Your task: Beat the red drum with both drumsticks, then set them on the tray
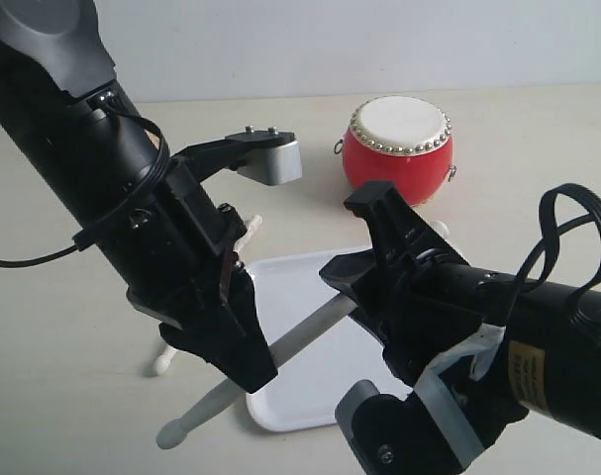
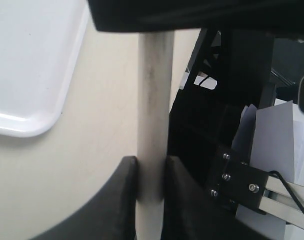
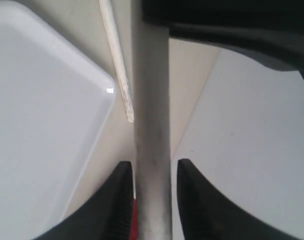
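Only a short bit of the drumstick's plain end shows past the robot's right gripper, so it should take the drumstick's body nearer the left gripper (image 1: 305, 332) before drumming.
The red drum (image 1: 399, 158) stands at the back, past the white tray (image 1: 290, 282). One drumstick (image 1: 310, 332) slants above the tray's near edge, its bead tip toward the front left. My left gripper (image 1: 249, 361) is shut on its shaft (image 2: 153, 100), the jaws pressed to both sides (image 2: 150, 170). My right gripper (image 1: 351, 282) is at the same stick's other end, and its jaws (image 3: 153, 172) stand open with a gap on each side of the stick (image 3: 152, 100). The second drumstick (image 1: 164, 361) lies on the table behind my left arm, beside the tray (image 3: 41, 125).
The two arms crowd the front of the table and nearly meet over the tray (image 2: 31, 65). In the right wrist view the loose drumstick (image 3: 116, 60) ends just off the tray's corner. The left arm's silver camera housing (image 1: 270, 158) hangs left of the drum.
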You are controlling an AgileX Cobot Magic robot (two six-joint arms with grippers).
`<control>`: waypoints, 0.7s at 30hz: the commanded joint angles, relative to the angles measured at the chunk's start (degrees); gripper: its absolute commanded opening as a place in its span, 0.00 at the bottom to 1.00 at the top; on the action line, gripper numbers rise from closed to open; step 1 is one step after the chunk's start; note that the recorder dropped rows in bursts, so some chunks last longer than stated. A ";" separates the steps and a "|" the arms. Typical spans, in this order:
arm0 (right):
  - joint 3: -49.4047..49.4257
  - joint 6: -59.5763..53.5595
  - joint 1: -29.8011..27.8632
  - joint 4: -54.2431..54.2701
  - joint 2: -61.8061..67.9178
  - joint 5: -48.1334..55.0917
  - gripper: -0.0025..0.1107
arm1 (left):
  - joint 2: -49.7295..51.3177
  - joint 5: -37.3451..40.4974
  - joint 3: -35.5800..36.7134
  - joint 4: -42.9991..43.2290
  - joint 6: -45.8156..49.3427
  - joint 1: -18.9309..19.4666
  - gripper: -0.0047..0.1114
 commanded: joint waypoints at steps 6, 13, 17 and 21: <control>0.05 0.78 0.24 0.00 -0.49 -1.05 0.13 | -0.68 0.03 0.03 -1.05 0.37 -0.31 0.04; 0.05 0.78 0.24 0.00 -0.49 -3.57 0.20 | -0.68 0.03 0.03 -1.78 0.62 -0.31 0.04; 0.05 0.78 0.24 0.00 -0.49 -3.37 0.32 | -0.68 0.03 0.03 -1.92 0.62 -0.31 0.04; 0.05 0.78 0.24 0.00 -0.49 -3.58 0.37 | -0.68 0.03 0.03 -2.00 0.62 -0.31 0.04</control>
